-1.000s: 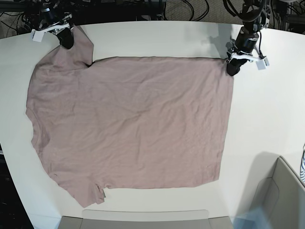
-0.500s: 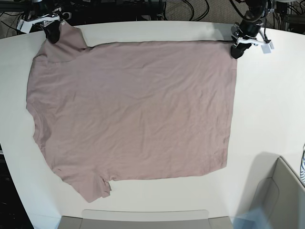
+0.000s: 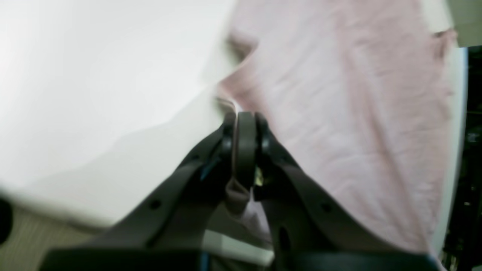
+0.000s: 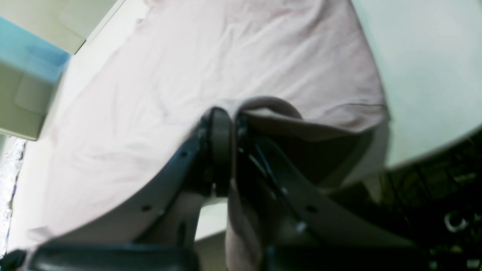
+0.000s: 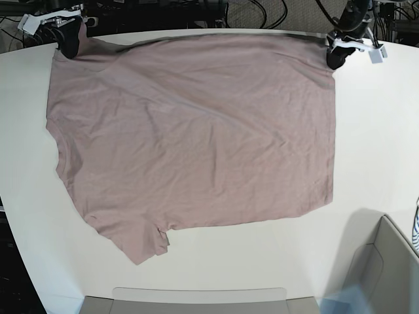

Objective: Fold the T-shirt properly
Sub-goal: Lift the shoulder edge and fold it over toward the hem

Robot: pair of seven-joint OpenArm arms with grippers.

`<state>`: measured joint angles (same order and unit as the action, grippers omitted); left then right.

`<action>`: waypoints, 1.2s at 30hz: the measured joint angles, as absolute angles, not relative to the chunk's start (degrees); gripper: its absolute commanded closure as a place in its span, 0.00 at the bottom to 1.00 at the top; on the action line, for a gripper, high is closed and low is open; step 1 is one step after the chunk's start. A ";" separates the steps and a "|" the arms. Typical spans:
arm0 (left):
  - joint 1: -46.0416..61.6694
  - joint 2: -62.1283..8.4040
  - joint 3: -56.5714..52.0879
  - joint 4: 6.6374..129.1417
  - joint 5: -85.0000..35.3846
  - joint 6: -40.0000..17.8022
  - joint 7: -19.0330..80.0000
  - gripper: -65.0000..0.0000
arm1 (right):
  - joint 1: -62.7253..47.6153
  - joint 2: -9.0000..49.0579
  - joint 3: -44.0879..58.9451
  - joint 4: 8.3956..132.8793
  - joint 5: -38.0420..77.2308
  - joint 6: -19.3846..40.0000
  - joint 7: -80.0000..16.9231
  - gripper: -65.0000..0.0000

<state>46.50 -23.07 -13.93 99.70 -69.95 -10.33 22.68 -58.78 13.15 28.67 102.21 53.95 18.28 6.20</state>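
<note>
The hem corner will be put down by my left gripper halfway (image 5: 329,139) along the T-shirt's side edge above the grey box.
The dusty pink T-shirt (image 5: 196,131) lies spread back-up on the white table (image 5: 376,150), its far edge pulled taut along the table's back. In the base view my left gripper (image 5: 336,59) is at the far right, shut on the shirt's hem corner. My right gripper (image 5: 68,43) is at the far left, shut on the far sleeve. In the left wrist view, the left gripper (image 3: 244,126) pinches a fold of the T-shirt (image 3: 339,113). The right wrist view has the right gripper (image 4: 224,122) clamped on the edge of the T-shirt (image 4: 226,56), which arches up beside it.
A grey box (image 5: 386,268) sits at the front right corner. A flat grey tray (image 5: 196,297) lies along the front edge. Dark cables and stands (image 5: 249,12) crowd the floor behind the table's back edge.
Both grippers have moved toward the table's back edge, dragging the T-shirt with them. The near hem and sleeve have slid away from the front edge.
</note>
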 measured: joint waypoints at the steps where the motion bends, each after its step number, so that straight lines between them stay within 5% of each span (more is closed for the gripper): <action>1: 46.33 -23.16 -13.93 99.79 -69.97 -10.33 22.65 1.00 | -58.70 13.58 28.67 102.65 53.95 18.31 6.20 1.00; 9: 44.58 -23.07 -13.93 102.72 -70.15 -3.77 22.87 1.00 | -55.57 16.27 28.71 102.91 53.93 18.48 5.89 1.00; 19: 34.33 -22.85 -14.04 103.00 -69.78 2.22 31.38 1.00 | -41.74 16.05 35.27 102.80 46.70 18.55 -16.19 1.00; 36: 20.88 -22.87 -14.04 98.28 -69.54 9.82 37.71 1.00 | -17.89 13.96 36.01 102.63 24.97 21.87 -37.12 1.00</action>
